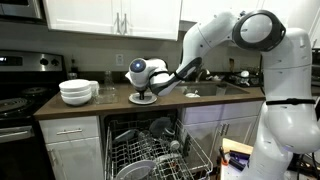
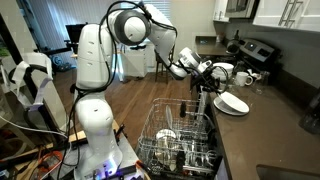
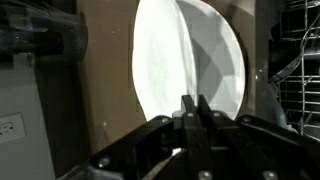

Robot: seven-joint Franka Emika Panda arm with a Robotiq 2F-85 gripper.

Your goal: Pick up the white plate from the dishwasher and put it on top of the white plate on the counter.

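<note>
My gripper should release the white plate onto the flat white plate point(image 1: 144, 99) point(image 3: 185, 65) near the edge of the counter, above the dishwasher rack.
My gripper point(image 3: 194, 108) is shut on the rim of a white plate point(image 3: 160, 60), which fills the wrist view. A second white plate edge point(image 3: 220, 70) shows right behind it, overlapping. In an exterior view my gripper point(image 1: 146, 88) hovers low over the counter, just above a flat white plate point(image 1: 143, 98). In the second exterior view the held plate is tilted up above a separate flat plate, which lies on the counter point(image 2: 232, 104) below my gripper point(image 2: 204, 74). The open dishwasher's pulled-out rack point(image 1: 150, 152) point(image 2: 180, 140) stands below the counter.
A stack of white bowls point(image 1: 78, 92) sits on the counter near the stove point(image 1: 20, 82). Mugs and bowls point(image 2: 226, 72) stand behind the plates. The sink point(image 1: 228, 88) is on the other side. The rack holds more dishes.
</note>
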